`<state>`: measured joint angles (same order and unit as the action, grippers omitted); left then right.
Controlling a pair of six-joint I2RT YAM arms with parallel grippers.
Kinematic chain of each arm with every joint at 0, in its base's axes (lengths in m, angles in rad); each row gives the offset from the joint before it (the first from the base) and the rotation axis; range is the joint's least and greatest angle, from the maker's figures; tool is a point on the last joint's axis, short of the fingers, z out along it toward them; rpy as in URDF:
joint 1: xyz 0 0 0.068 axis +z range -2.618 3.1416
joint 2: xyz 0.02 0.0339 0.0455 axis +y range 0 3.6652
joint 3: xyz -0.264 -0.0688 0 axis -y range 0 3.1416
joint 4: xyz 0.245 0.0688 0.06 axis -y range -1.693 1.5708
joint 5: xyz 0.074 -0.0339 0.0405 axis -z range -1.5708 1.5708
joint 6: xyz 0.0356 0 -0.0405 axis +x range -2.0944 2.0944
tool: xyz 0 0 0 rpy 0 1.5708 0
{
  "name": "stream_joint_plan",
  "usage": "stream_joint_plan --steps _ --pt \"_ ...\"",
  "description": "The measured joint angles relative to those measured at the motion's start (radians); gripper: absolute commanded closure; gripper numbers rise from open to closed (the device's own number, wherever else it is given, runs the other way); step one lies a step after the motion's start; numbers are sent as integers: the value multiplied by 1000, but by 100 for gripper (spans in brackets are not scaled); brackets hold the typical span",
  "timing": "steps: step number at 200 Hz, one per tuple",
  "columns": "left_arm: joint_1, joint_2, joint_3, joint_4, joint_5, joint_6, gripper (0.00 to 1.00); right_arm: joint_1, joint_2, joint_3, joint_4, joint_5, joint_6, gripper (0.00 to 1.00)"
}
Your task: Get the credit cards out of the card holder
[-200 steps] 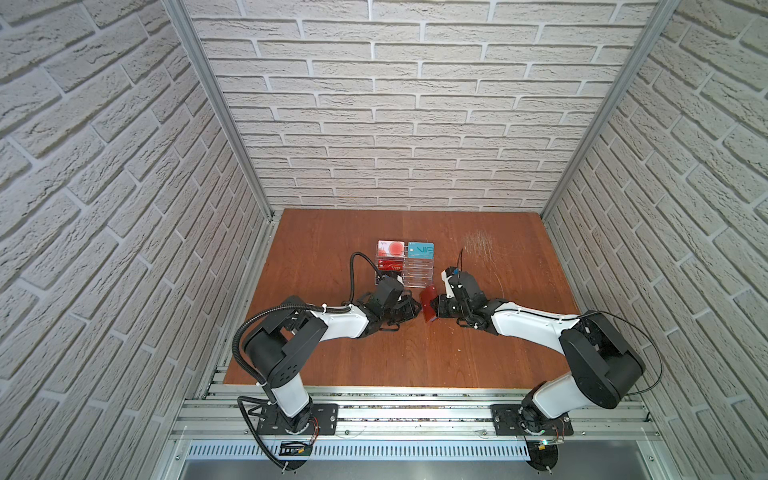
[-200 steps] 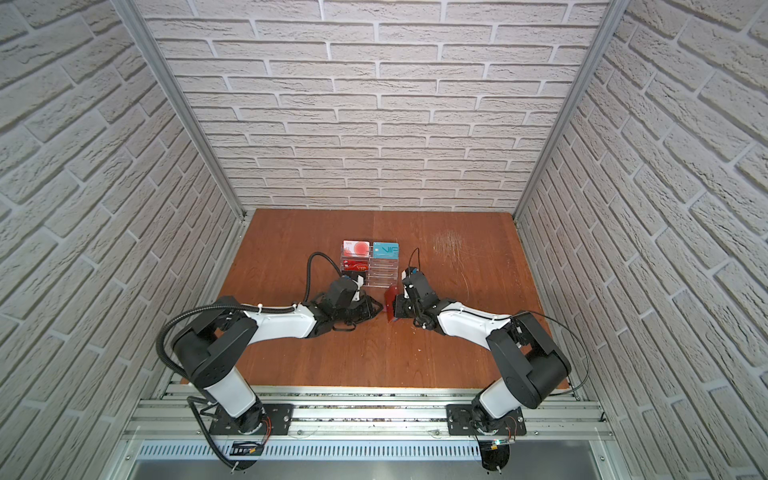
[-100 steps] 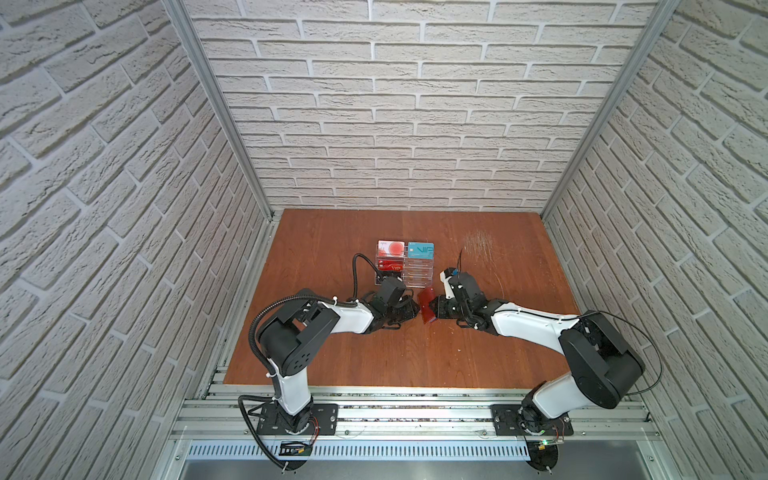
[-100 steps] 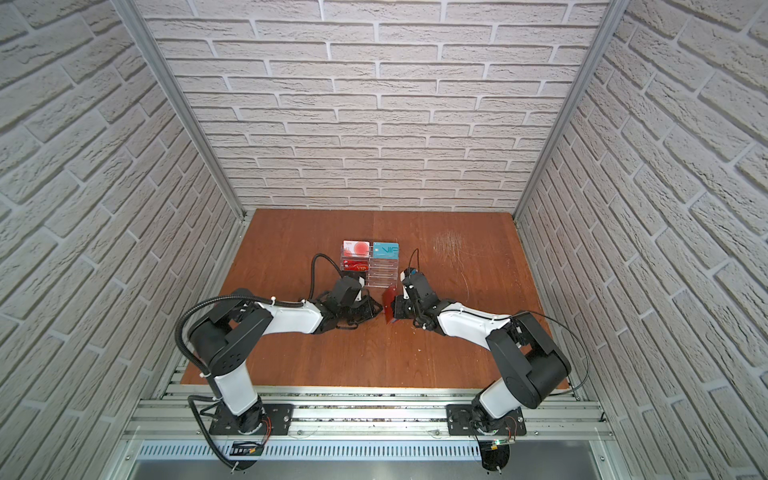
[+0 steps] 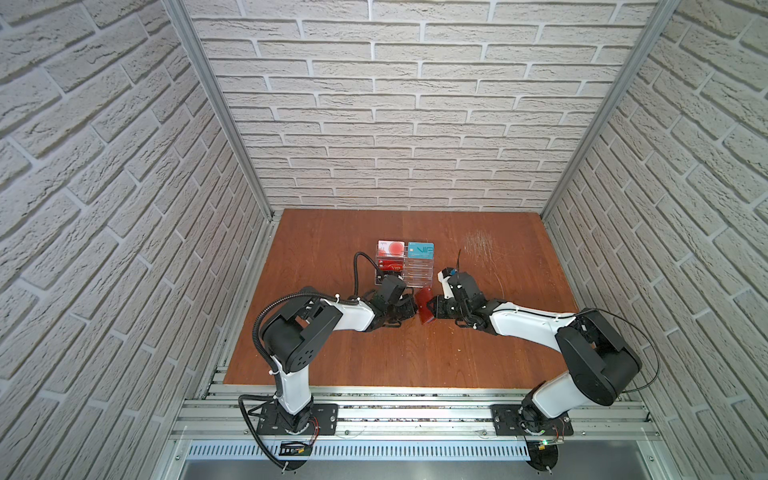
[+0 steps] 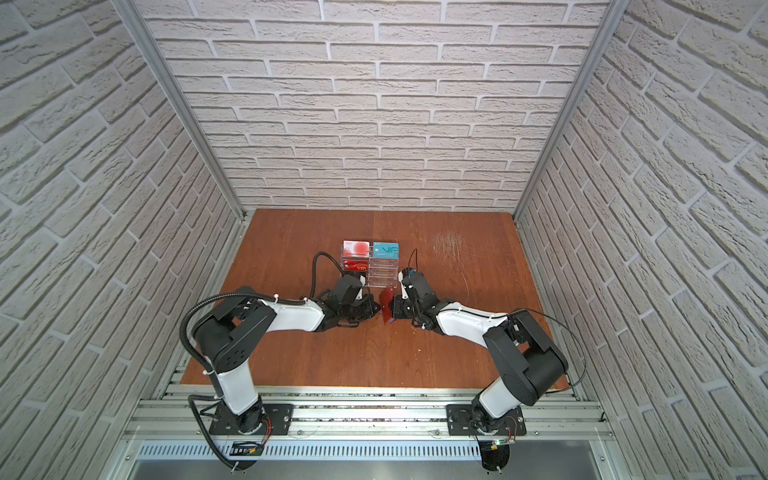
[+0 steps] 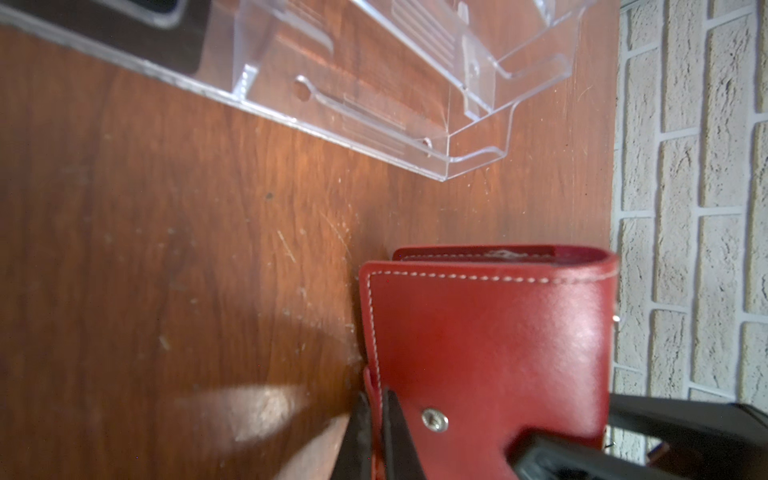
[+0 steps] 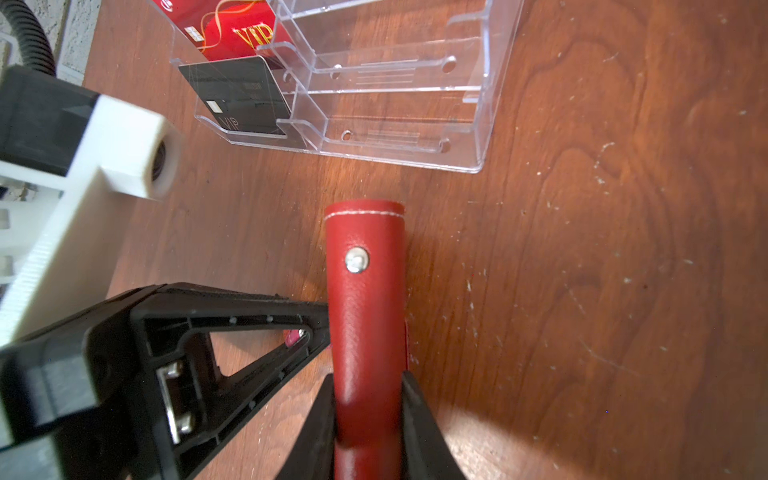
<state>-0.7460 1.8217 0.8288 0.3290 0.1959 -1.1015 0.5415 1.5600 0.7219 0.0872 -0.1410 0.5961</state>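
Note:
Next, I release the card holder's shut, pinched rounded spine with my right gripper, then open its cover by its stitched edge [image 7: 371, 324].
The card holder [image 5: 424, 309] [image 6: 388, 305], a small red leather wallet with white stitching, stands on edge at mid-table between both grippers. My left gripper [image 5: 412, 312] [image 7: 374, 401] is shut on a thin red edge of the holder [image 7: 490, 340], beside its metal snap [image 7: 434, 419]. My right gripper [image 5: 435, 311] [image 8: 368, 399] is shut on the holder's rounded spine [image 8: 365, 299]. The left gripper [image 8: 318, 320] meets the holder from the opposite side. The holder's inside is hidden. A teal VIP credit card [image 5: 420, 250] stands in the clear stand behind.
The clear acrylic tiered stand [image 5: 417, 276] [image 8: 395, 104] sits just behind the holder. It also holds a red-and-white card [image 5: 390, 248], a red VIP card [image 8: 232, 33] and a black VIP card [image 8: 239, 95]. Brick walls enclose the wooden table [image 5: 498, 353].
My left gripper has closed onto the holder's edge, and the left arm's elbow has swung in toward the middle. The right arm and the holder have shifted slightly left.

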Motion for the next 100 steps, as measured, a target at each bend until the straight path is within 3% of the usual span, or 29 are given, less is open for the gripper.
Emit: stream_joint_plan --steps 100 --pt "6 -73 -49 -16 -11 14 100 2 47 15 -99 0 -18 35"
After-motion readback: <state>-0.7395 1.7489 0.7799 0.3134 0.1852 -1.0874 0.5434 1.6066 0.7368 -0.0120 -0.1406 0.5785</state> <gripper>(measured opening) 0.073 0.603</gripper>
